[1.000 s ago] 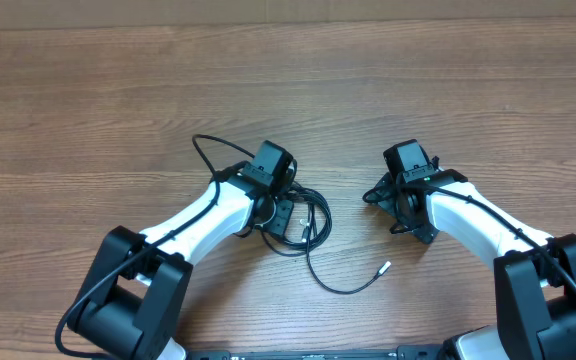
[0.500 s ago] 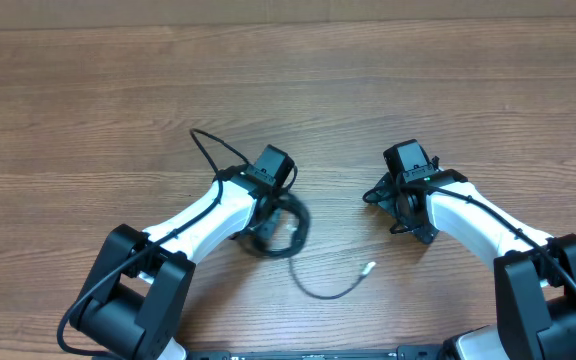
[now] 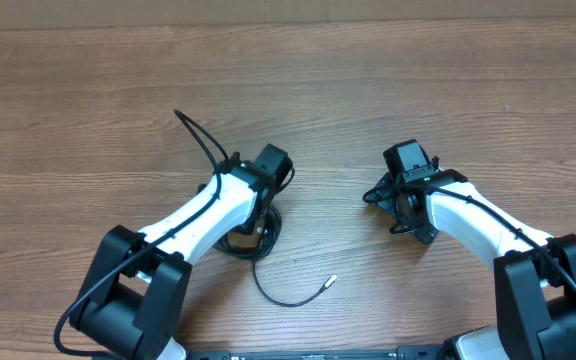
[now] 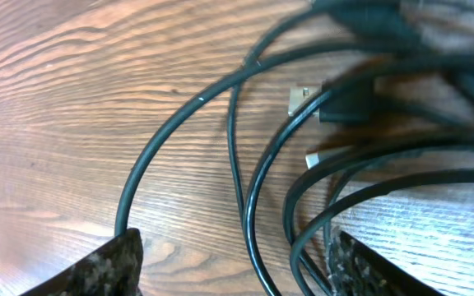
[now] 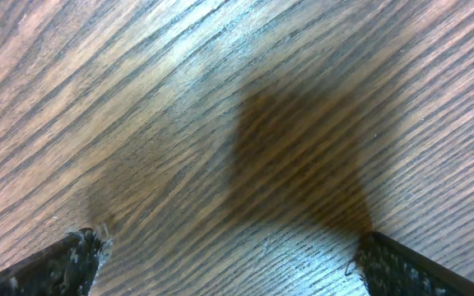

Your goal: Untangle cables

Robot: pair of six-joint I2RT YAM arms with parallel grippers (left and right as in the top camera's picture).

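Observation:
The cable loops spread apart across my left gripper's fingers, so it should turn, pinch the coil's gathered side [image 3: 271,232] where strands of cable bunch together, and lift it.
The cables [image 3: 250,240] are thin black cords bunched in a small coil under my left arm. One tail curves out to a silver plug [image 3: 330,282]. A loop of my left arm's own cable [image 3: 196,135] sticks out to the upper left. In the left wrist view several loops [image 4: 253,189] and a silver plug [image 4: 301,99] lie on the wood. My left gripper [image 4: 233,275] is open, with some strands running between its fingers; in the overhead view [image 3: 261,213] it is mostly hidden by the arm. My right gripper [image 3: 392,205] is open over bare wood [image 5: 233,267], away from the cables.
The wooden table [image 3: 418,80] runs under everything. Its back edge meets a pale surface at the top of the overhead view. Both arm bases stand at the front edge.
The cable bunch has been dragged toward the lower left with my left gripper and drawn tighter. The loose silver plug slid left. The upper-left loop moved further out. The right arm stayed still.

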